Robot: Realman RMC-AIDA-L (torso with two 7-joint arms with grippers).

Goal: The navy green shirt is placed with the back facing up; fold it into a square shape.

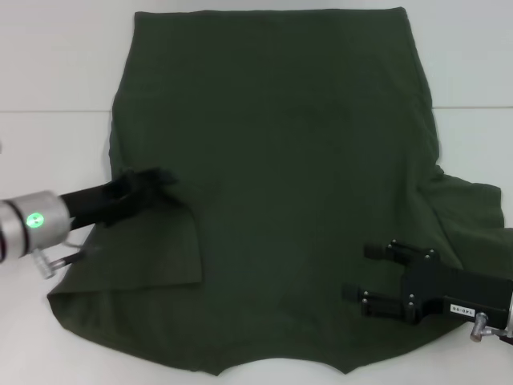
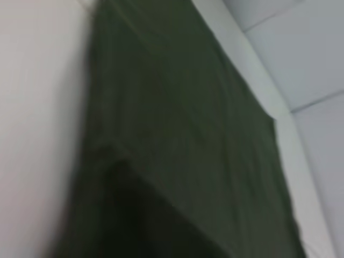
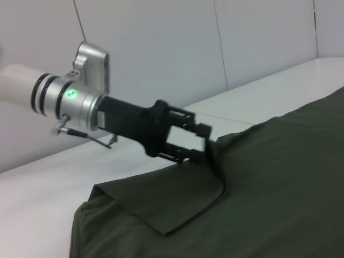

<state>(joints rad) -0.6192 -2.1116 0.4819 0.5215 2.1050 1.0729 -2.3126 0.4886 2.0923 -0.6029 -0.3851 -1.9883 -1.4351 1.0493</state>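
Note:
The outer edge of the spread-out sleeve (image 1: 502, 216) on the navy green shirt is the next place my right gripper will go to and close on.
The navy green shirt (image 1: 288, 160) lies spread flat on the white table, plain side up, with its hem at the far side. My left gripper (image 1: 158, 183) is over the shirt's left side, fingers apart, letting go of the edge of the left sleeve (image 1: 148, 249), which is folded inward over the body. The right wrist view shows this gripper (image 3: 203, 144) releasing the sleeve corner, still slightly lifted. My right gripper (image 1: 365, 271) is open and empty, low over the shirt's near right part. The right sleeve (image 1: 473, 208) lies spread out flat. The left wrist view shows the shirt's cloth (image 2: 177, 134), close up, with the white table and pale wall beside it.
The white table (image 1: 56, 72) shows around the shirt on the left, right and near sides. A pale wall (image 3: 161, 48) stands behind the table in the right wrist view.

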